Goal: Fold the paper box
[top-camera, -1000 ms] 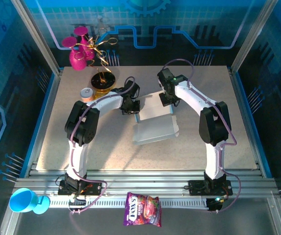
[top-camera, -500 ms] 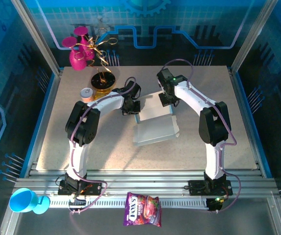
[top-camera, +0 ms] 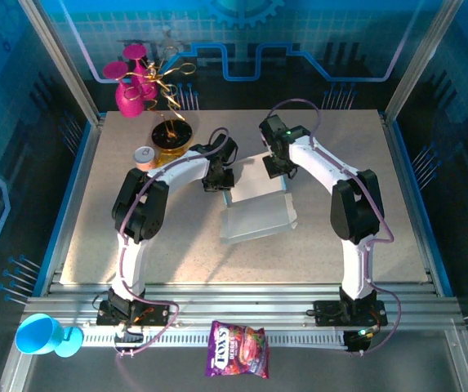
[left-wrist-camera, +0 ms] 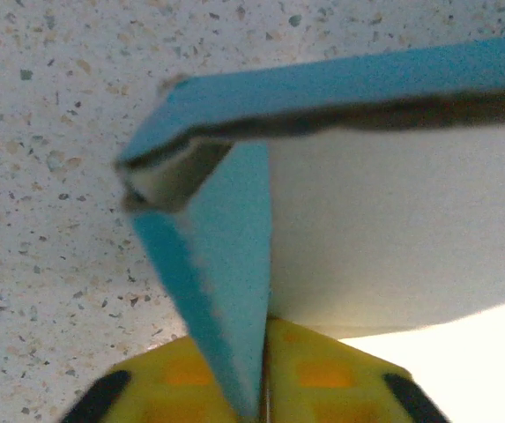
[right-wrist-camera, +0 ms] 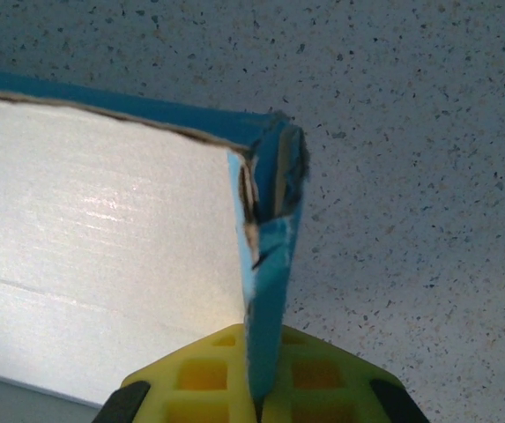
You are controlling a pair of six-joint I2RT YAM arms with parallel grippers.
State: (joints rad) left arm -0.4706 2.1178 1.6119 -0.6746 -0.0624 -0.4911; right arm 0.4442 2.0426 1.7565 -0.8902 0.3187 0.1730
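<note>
The layers of the blue side gape at the box's corner ahead of my left gripper, so my left gripper will open and pinch the box's side nearer that corner [left-wrist-camera: 206, 251].
The paper box [top-camera: 256, 208] lies mid-table as a shallow light-blue tray with a pale inside, its far walls raised. My left gripper [top-camera: 220, 180] is at the box's far-left corner. In the left wrist view its yellow fingers [left-wrist-camera: 181, 379] pinch the blue side wall [left-wrist-camera: 234, 264] next to the whitish panel [left-wrist-camera: 393, 220]. My right gripper [top-camera: 276, 170] is at the far-right corner. The right wrist view shows it [right-wrist-camera: 265, 379] shut on the upright blue wall [right-wrist-camera: 270, 282], whose top corner is frayed, beside the white inside [right-wrist-camera: 102, 220].
On the speckled table [top-camera: 135, 237], a dark bowl [top-camera: 171, 137] and a tape roll [top-camera: 144, 155] sit left of the left arm, with a pink vase [top-camera: 131, 90] behind. A snack bag [top-camera: 238, 349] and a blue cup [top-camera: 42, 335] lie in front of the arm bases.
Both grippers have edged slightly toward each other at the box's far corners. The box has shifted a little with them.
</note>
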